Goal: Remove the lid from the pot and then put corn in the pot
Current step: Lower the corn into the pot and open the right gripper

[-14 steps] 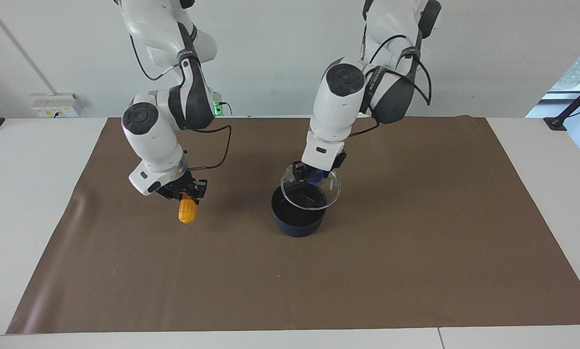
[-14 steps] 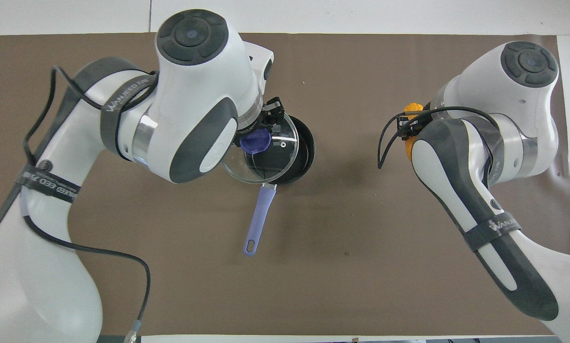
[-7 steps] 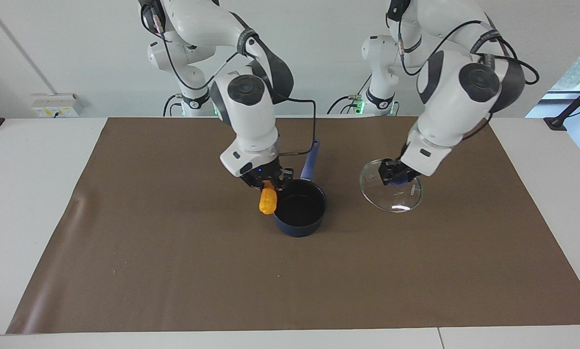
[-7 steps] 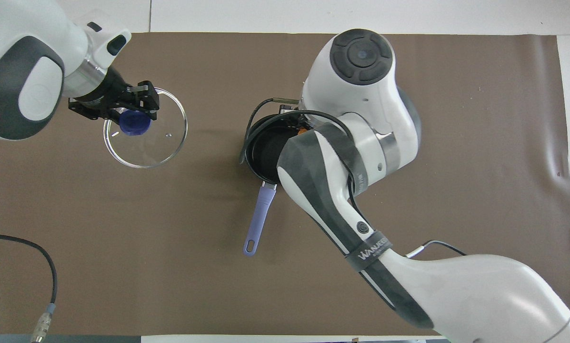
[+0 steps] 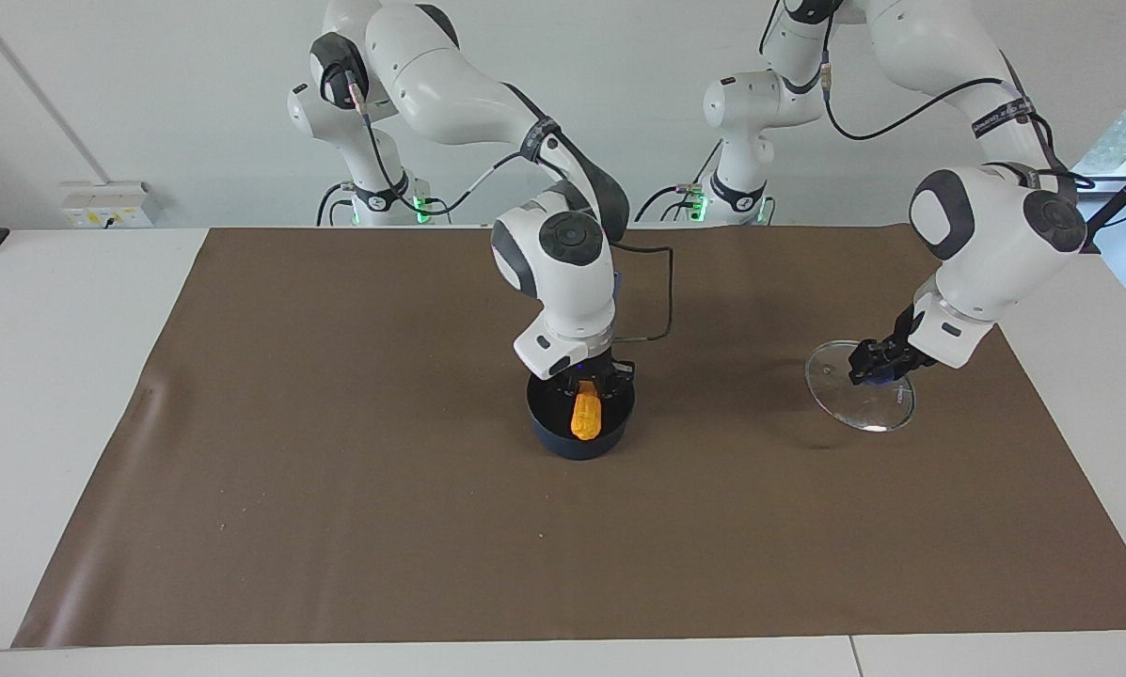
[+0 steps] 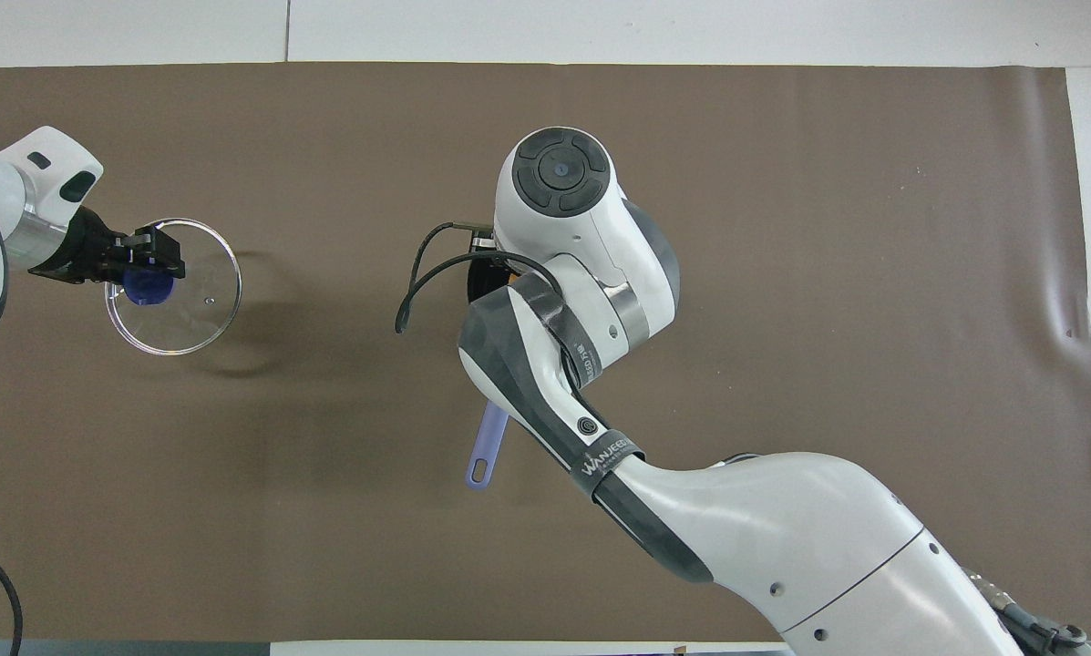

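Note:
I need to have my left gripper set the glass lid down and let go of it flat on the brown mat [image 6: 188, 334], between its short edge and the pot. The lid is tilted just above the mat now.
The navy pot [image 5: 563, 440] stands open in the middle of the brown mat; in the overhead view the right arm covers it and only its light blue handle [image 6: 488, 445] shows, pointing toward the robots. My right gripper [image 5: 589, 385] is just over the pot, shut on the top end of the yellow-orange corn [image 5: 584, 417], which hangs upright inside the rim. My left gripper [image 5: 878, 369] [image 6: 141, 267] is shut on the blue knob [image 6: 150, 286] of the glass lid [image 5: 864, 402] [image 6: 185, 305]. It holds the lid tilted, just above the mat, toward the left arm's end.
The brown mat [image 5: 337, 517] covers most of the white table [image 5: 55, 376]. A black cable [image 5: 657, 291] loops off the right wrist above the pot. A wall socket box [image 5: 111, 202] sits at the table's edge by the right arm's end.
My right gripper carried the corn from beside the pot's rim to over its middle and lowered it inside. My left gripper carried the lid farther toward the left arm's end and lower.

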### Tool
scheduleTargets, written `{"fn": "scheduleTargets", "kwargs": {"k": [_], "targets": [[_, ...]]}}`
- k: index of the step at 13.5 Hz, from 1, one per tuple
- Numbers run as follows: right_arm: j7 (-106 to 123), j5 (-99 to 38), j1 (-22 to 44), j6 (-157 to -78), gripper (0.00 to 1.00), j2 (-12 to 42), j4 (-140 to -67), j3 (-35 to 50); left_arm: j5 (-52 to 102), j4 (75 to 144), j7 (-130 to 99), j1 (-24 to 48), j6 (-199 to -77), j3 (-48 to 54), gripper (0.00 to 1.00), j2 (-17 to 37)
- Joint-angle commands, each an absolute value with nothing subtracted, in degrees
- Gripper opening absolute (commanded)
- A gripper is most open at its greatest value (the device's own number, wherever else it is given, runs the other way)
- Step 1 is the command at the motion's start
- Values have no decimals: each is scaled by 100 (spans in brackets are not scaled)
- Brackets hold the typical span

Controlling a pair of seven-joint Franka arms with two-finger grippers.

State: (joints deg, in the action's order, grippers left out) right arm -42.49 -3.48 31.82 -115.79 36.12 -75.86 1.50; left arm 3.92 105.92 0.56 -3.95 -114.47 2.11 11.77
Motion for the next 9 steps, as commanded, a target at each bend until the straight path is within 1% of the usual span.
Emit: {"fn": "scheduleTargets", "kwargs": {"k": [1,3,6,7,8,9], "targets": [[-4289,-431,3190,-11734,0,3244,-8208,167,369,11240,422,-580,-11856,290,0,853],[-4298,-431,3199,-11760,0,3199,-8331,167,378,11451,431,-702,-12049,281,0,853],[-4298,-431,3191,-12040,0,3129,-8613,167,369,11645,466,-712,-12321,281,0,914],[-4298,-431,3182,-12050,0,3120,-8605,167,369,11724,466,-712,-12383,281,0,914],[-4298,-431,3164,-12032,20,3129,-8570,167,369,11777,466,-712,-12410,281,0,914],[-4298,-387,3155,-12006,69,3129,-8517,167,369,11864,483,-721,-12445,281,0,914]]}}
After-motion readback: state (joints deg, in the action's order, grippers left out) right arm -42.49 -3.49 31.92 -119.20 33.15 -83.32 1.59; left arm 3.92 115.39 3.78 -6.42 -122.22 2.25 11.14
